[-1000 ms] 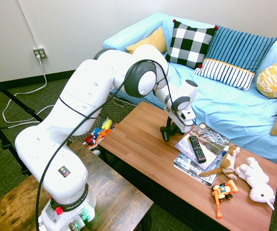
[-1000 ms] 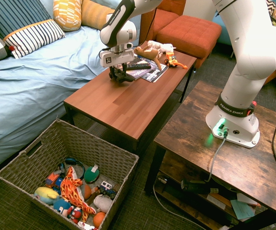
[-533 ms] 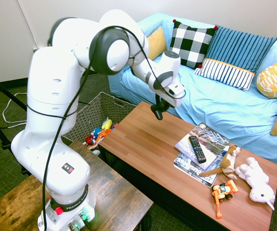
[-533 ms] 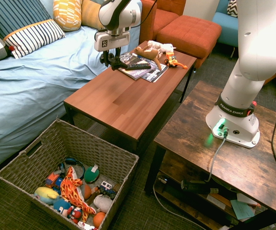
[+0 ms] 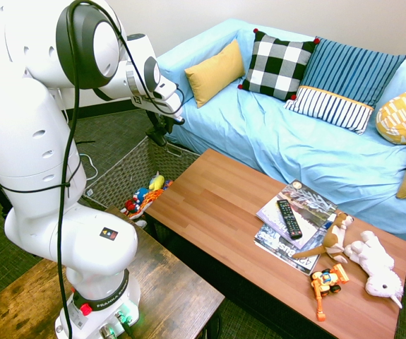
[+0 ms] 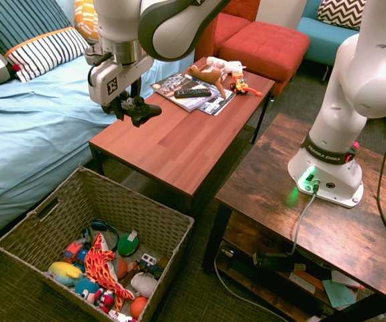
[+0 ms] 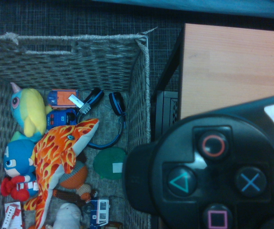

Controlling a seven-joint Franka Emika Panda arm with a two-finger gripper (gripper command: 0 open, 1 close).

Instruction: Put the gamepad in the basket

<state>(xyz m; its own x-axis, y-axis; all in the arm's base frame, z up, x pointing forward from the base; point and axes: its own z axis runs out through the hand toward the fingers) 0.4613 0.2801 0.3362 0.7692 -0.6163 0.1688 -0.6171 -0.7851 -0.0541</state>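
My gripper is to let go of the black gamepad, now hanging above the wicker basket, on the blue plush toy (image 6: 85,279) (image 7: 22,156) next to the orange flame-patterned plush in the basket.
The black gamepad (image 6: 141,112) hangs in the air, and my gripper (image 6: 127,106) is shut on it from above. In the second exterior view it is high up, just past the coffee table's end, over the side of the basket nearest the table (image 6: 174,227). The first exterior view shows the gripper (image 5: 159,125) with the gamepad (image 5: 163,133) above the grey-brown wicker basket (image 5: 120,175) on the floor. Up close in the wrist view, the gamepad (image 7: 213,176) fills the lower right with its coloured button symbols. Beyond it lies the basket (image 7: 79,52), holding several toys.
The wooden coffee table (image 5: 217,212) carries magazines (image 5: 298,212), a long black remote (image 5: 289,218), plush animals (image 5: 372,265) and an orange toy (image 5: 327,280) at its far end. A blue sofa (image 5: 315,148) with cushions runs behind the table. An orange footstool (image 6: 263,47) stands past it.
The arm lifted the gamepad off the table beside the magazines and swung it along the table to the basket end. The gripper stayed shut on it.
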